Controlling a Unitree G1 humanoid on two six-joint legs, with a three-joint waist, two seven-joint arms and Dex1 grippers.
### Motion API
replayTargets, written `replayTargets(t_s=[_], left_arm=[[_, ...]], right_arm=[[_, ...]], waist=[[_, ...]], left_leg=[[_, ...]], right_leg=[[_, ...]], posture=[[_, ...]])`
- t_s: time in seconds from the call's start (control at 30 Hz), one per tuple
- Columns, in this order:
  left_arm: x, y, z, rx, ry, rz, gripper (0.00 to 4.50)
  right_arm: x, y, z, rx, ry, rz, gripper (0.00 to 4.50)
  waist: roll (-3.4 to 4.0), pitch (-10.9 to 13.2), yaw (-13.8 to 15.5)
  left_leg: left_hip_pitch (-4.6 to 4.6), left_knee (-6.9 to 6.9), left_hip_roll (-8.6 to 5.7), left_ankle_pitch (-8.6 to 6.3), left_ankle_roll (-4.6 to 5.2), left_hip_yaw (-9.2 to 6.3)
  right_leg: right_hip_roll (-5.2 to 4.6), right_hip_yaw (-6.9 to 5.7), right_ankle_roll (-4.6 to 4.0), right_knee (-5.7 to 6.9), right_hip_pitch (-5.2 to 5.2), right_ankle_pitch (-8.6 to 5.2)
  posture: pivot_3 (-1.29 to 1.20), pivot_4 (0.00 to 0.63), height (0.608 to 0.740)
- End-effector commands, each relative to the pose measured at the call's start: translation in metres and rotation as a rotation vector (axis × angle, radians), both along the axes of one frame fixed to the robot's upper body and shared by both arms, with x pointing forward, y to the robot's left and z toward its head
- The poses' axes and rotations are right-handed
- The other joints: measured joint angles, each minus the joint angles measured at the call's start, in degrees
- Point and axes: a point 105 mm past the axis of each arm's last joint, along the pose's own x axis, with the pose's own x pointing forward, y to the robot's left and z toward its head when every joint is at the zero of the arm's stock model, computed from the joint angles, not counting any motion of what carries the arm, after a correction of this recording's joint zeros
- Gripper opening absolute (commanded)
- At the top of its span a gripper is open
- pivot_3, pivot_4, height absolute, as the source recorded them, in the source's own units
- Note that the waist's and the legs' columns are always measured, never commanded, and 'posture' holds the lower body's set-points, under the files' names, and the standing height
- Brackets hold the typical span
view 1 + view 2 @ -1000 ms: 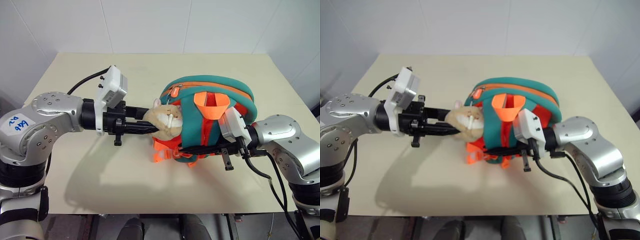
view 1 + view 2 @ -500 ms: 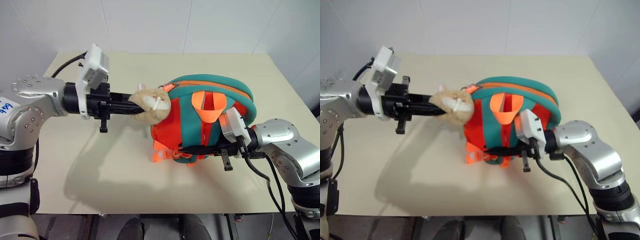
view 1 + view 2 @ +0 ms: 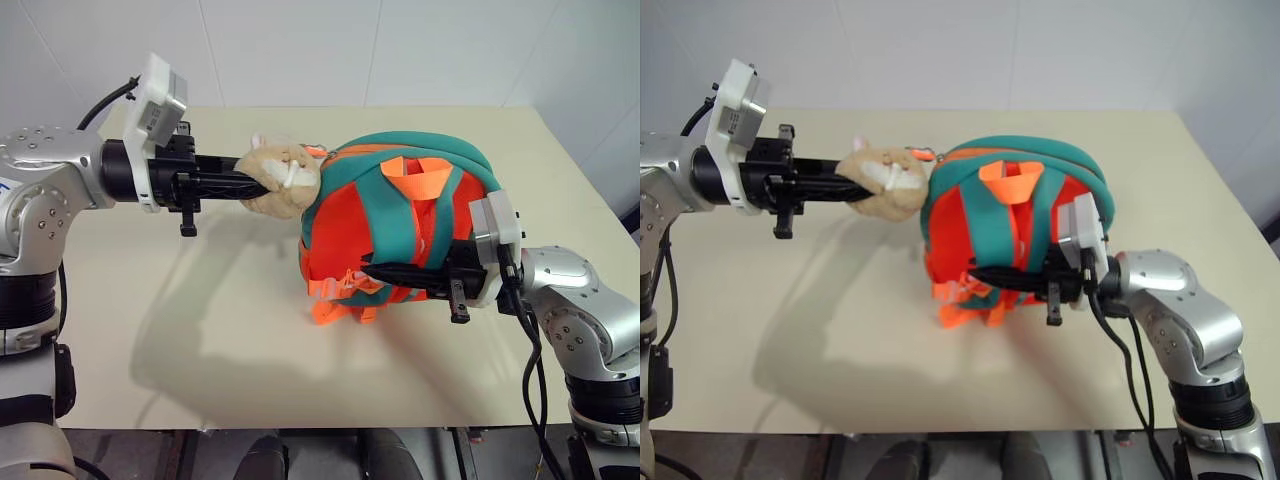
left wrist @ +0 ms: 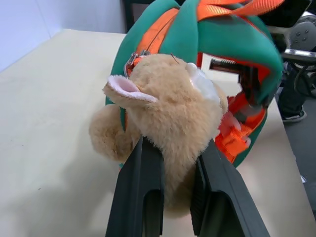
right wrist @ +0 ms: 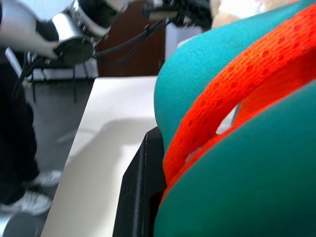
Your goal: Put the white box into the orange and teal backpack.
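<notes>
The tan plush toy, still hanging off the backpack's upper corner, will lie on the table [image 3: 277, 266] against the backpack's side after my left gripper releases it.
The orange and teal backpack [image 3: 400, 215] leans back on the table, its strap side facing me. A tan plush toy [image 3: 278, 180] hangs off its upper left corner. My left gripper [image 3: 262, 186] is shut on that plush toy, reaching in level from the left; in the left wrist view the two black fingers [image 4: 143, 192] pinch the toy [image 4: 173, 103]. My right gripper [image 3: 372, 270] comes in from the right, low on the backpack, shut on a lower strap [image 5: 232, 94]. The white box is out of view.
The beige table [image 3: 150, 330] extends wide to the left of the backpack and toward its front edge. A white wall rises behind the far edge. The table's right edge lies close behind my right arm.
My left gripper has risen and drawn left with the plush toy, and the backpack has tipped from upright to leaning back. My right wrist has turned while keeping its hold low on the backpack.
</notes>
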Motion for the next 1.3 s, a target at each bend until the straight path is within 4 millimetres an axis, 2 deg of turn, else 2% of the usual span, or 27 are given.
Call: replayTargets(t_s=[0.03,0.3,0.5,0.63,1.07,1.3], left_arm=[[-0.001,0.014,0.014,0.01,-0.062,0.033,0.3],[0.009,0.028,0.002,0.055,-0.016,0.04,0.3],[0.015,0.031,-0.007,0.08,0.032,0.007,0.29],[0.018,0.037,-0.027,0.148,0.097,-0.006,0.29],[0.031,0.047,-0.075,0.338,0.214,-0.024,0.29],[0.042,0.037,-0.102,0.451,0.249,-0.064,0.29]], right_arm=[[-0.005,-0.005,0.012,0.053,-0.048,-0.011,0.55],[-0.007,-0.005,0.007,0.056,-0.037,-0.014,0.55],[-0.01,-0.002,0.003,0.054,-0.025,-0.01,0.55],[-0.011,-0.001,0.001,0.049,-0.021,-0.009,0.55],[-0.009,0.0,-0.001,0.035,-0.015,-0.008,0.55],[-0.007,0.002,-0.001,0.033,-0.011,-0.009,0.55]], waist=[[0.0,0.0,-0.1],[0.0,0.0,-0.8],[0.0,0.0,-1.0],[0.0,0.0,-1.0],[0.0,0.0,-0.9],[-0.01,0.0,-0.9]], left_leg=[[0.0,0.0,0.0,0.0,0.0,0.01],[0.0,0.01,0.0,0.0,0.0,0.0],[0.0,0.01,0.01,-0.01,0.01,0.0],[0.0,0.02,0.01,-0.01,0.01,0.0],[0.01,0.04,0.01,-0.01,0.02,0.0],[0.01,0.06,0.01,-0.01,0.02,0.0]], right_leg=[[-0.01,0.0,0.0,0.0,0.0,0.0],[0.0,0.0,0.0,0.02,0.0,0.0],[0.02,0.0,0.0,0.06,0.0,0.0],[0.02,0.0,0.0,0.06,0.0,0.0],[0.02,0.0,0.0,0.12,0.0,0.0],[0.02,0.0,0.0,0.12,0.01,0.0]], posture=[[0.0,0.15,0.74],[0.0,0.15,0.74],[0.0,0.15,0.74],[0.0,0.15,0.74],[0.0,0.15,0.74],[0.0,0.15,0.74]])
